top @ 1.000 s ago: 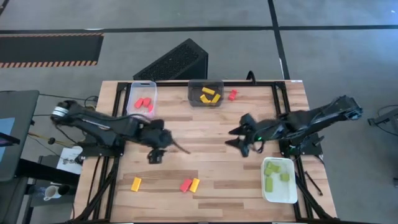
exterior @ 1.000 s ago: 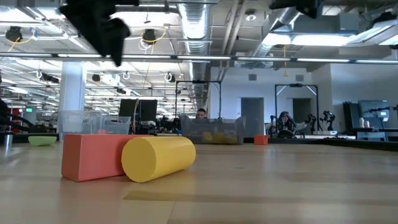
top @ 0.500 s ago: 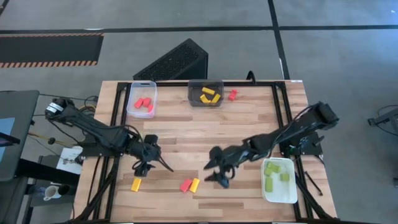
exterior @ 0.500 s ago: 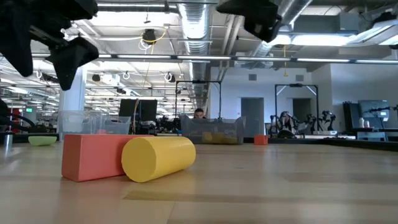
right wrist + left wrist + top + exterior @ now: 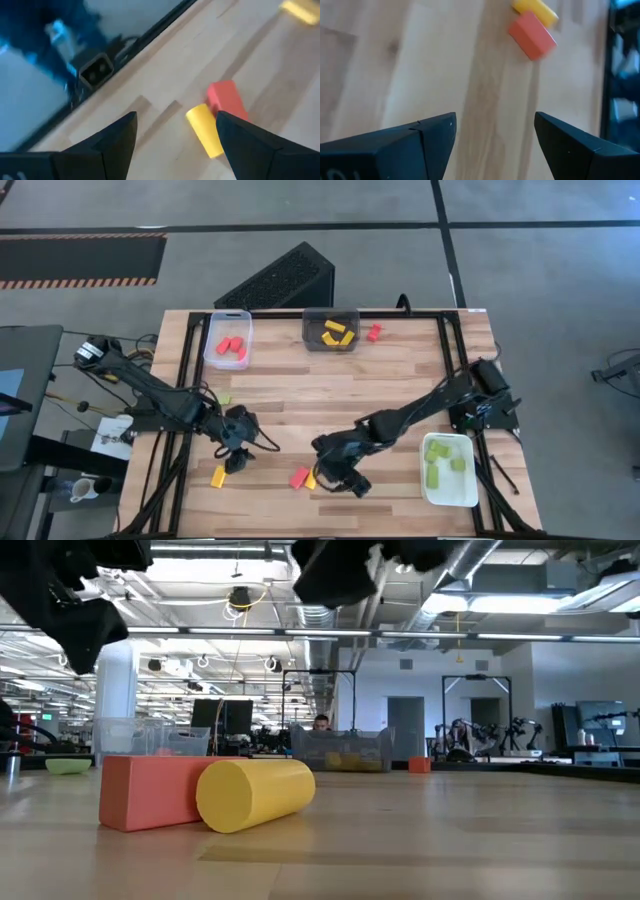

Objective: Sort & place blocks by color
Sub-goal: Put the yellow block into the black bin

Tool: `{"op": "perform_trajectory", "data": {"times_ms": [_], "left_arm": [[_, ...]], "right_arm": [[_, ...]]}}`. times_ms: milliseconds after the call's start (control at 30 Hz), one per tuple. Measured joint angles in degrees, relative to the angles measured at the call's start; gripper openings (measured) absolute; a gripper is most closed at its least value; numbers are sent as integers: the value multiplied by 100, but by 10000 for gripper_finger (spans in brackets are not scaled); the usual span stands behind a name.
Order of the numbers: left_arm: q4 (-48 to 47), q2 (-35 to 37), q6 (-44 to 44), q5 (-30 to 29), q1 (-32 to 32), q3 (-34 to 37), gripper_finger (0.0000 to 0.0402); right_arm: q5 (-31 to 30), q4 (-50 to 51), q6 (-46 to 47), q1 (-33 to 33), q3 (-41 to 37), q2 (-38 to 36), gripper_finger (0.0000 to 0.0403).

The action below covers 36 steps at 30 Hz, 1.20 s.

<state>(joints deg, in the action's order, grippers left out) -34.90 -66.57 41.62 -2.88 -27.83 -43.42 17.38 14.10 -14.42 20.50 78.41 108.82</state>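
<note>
The yellow cylinder block is beside the red block. My right gripper should close on its far end (image 5: 313, 477) (image 5: 213, 146), the end pointing away from the table's near edge.
A red block (image 5: 298, 477) and a yellow cylinder block (image 5: 312, 477) lie side by side, touching, on the table near its near edge. The low view shows them close up, the red block (image 5: 150, 790) and the yellow cylinder (image 5: 255, 792). Another yellow block (image 5: 218, 476) lies at the near left. My right gripper (image 5: 335, 473) is open and hovers just right of the pair, which shows ahead of its fingers (image 5: 205, 129). My left gripper (image 5: 237, 457) is open and hovers above the table between the lone yellow block and the pair.
At the far edge stand a clear tray (image 5: 228, 340) with red blocks and a dark grey tray (image 5: 331, 330) with yellow blocks. One red block (image 5: 373, 332) lies beside the grey tray. A white tray (image 5: 448, 468) with green blocks sits at the near right.
Both grippers have come from mid-table toward the near edge. My right gripper has also swung toward the table's left, ending beside the red and yellow pair. My left gripper has ended close to the lone yellow block. No block has moved.
</note>
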Motion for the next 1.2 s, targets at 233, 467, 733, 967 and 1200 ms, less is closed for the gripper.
{"op": "perform_trajectory", "data": {"times_ms": [233, 467, 733, 967, 1200], "left_arm": [[-5, 0, 634, -414, -31, 0, 249], [-24, 0, 363, -882, -77, -2, 249], [-26, 0, 239, -922, -77, -2, 249], [-30, -2, 237, -923, -77, -2, 249], [-30, -2, 164, -952, -77, -2, 249]], "right_arm": [[218, 257, -1152, 6, 447, 725, 295], [219, 293, -1249, -21, 957, 1191, 295], [162, 367, -1429, -119, 1121, 1254, 295], [116, 418, -1551, -214, 1119, 1254, 295], [42, 515, -1442, -455, 1115, 1441, 295]]}}
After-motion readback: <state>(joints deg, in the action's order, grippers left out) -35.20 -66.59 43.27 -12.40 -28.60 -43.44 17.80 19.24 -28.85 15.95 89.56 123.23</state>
